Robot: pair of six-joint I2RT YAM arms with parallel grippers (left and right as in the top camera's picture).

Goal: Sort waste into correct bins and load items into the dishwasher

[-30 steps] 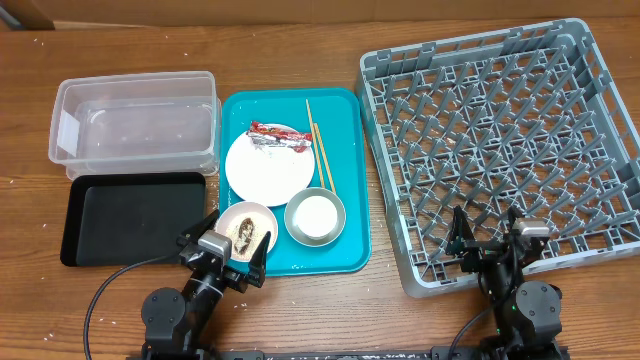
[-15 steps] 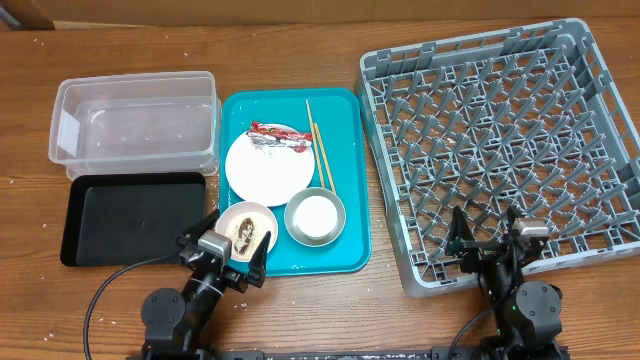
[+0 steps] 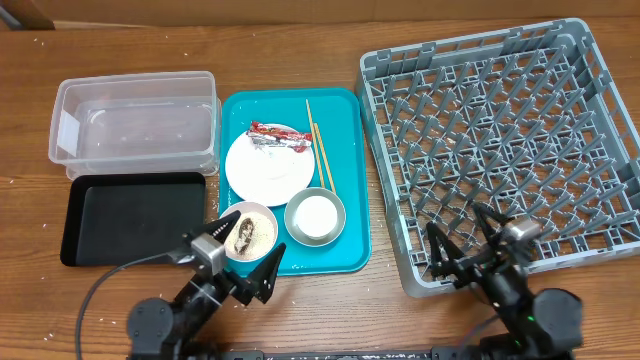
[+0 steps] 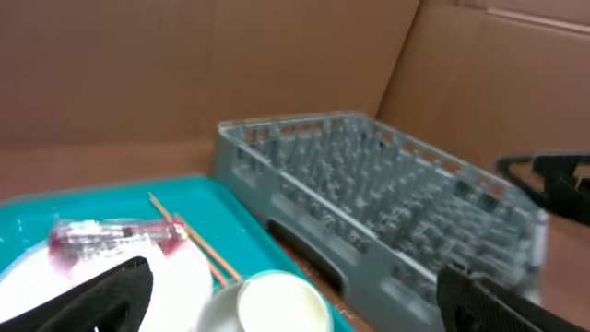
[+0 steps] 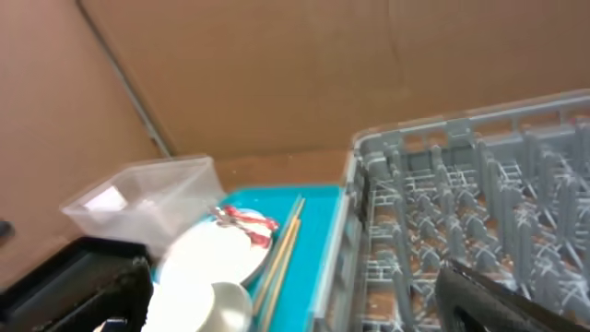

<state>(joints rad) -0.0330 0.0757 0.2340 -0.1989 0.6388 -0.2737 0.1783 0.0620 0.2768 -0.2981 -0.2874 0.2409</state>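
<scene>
I move my left gripper to the white cup's rim [image 3: 304, 210] [image 4: 251, 290] next and close it there, because the cup is standing upright in the whitish bowl.
A whitish plate [image 3: 268, 170] on the teal tray holds the red-and-white wrapper [image 3: 277, 134]. Two chopsticks [image 3: 319, 150] lie beside it. A whitish bowl [image 3: 315, 216] and a small pink dish [image 3: 250, 226] with brown scraps sit at the tray's front. The tiny white cup sits in the whitish bowl. The clear tub [image 3: 135, 125] and black tray [image 3: 135, 218] lie at the left, the grey rack [image 3: 500, 130] at the right. My left gripper [image 3: 238, 258] is open and empty just in front of the pink dish. My right gripper [image 3: 468, 245] is open and empty at the rack's front edge.
The teal tray [image 3: 350, 200] lies between the bins and the rack. The left wrist view shows the plate [image 4: 138, 277], bowl [image 4: 277, 300] and rack [image 4: 369, 194]. The right wrist view shows the tub [image 5: 147, 198], chopsticks [image 5: 281, 249] and rack [image 5: 479, 203]. Cardboard walls stand behind.
Both arms have shifted and turned at the wrist. Both pairs of jaws still stand wide apart. The left gripper has edged right, close to the pink dish. Nothing on the table has moved.
</scene>
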